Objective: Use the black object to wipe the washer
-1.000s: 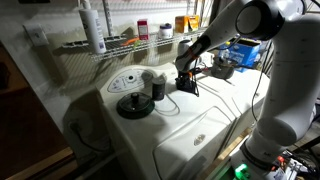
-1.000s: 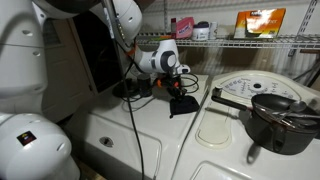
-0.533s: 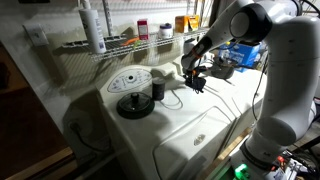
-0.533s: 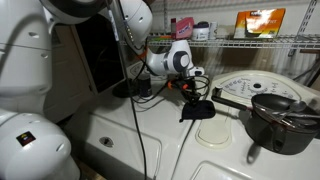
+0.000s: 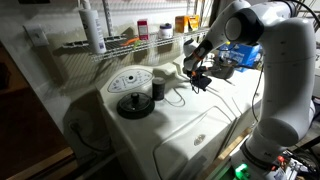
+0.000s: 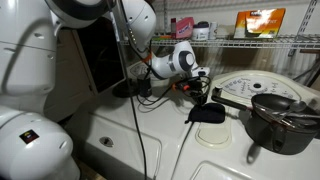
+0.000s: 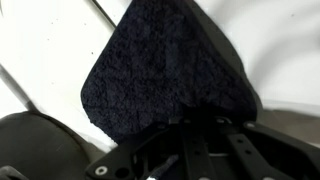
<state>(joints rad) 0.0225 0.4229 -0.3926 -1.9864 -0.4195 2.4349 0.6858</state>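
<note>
Next, I release the black object on the washer's white top beside the small dark jar [image 5: 186, 94].
The black object [image 6: 209, 114] is a floppy black cloth pad that hangs from my gripper [image 6: 200, 96] just above the washer's white top [image 6: 150, 140]. It also shows in an exterior view [image 5: 200, 85], small and dark under the gripper [image 5: 196, 74]. In the wrist view the cloth [image 7: 165, 65] fills about a third of the frame, and the dark fingers [image 7: 200, 150] are closed on its near edge. The washer [image 5: 190, 125] is a large white appliance with a pale oval dial panel [image 5: 130, 80]. The cloth hides the surface under it.
A round black disc [image 5: 135, 105] and a small dark jar [image 5: 157, 89] stand on the washer near the dial panel. A black pot-like object [image 6: 275, 115] stands close beside the cloth. Wire shelves [image 6: 250, 40] with bottles run behind. Cables [image 6: 135, 90] trail near the arm.
The gripper has carried the black cloth sideways across the washer top, towards the pot-like object, and kept it low. The disc and jar have not moved.
</note>
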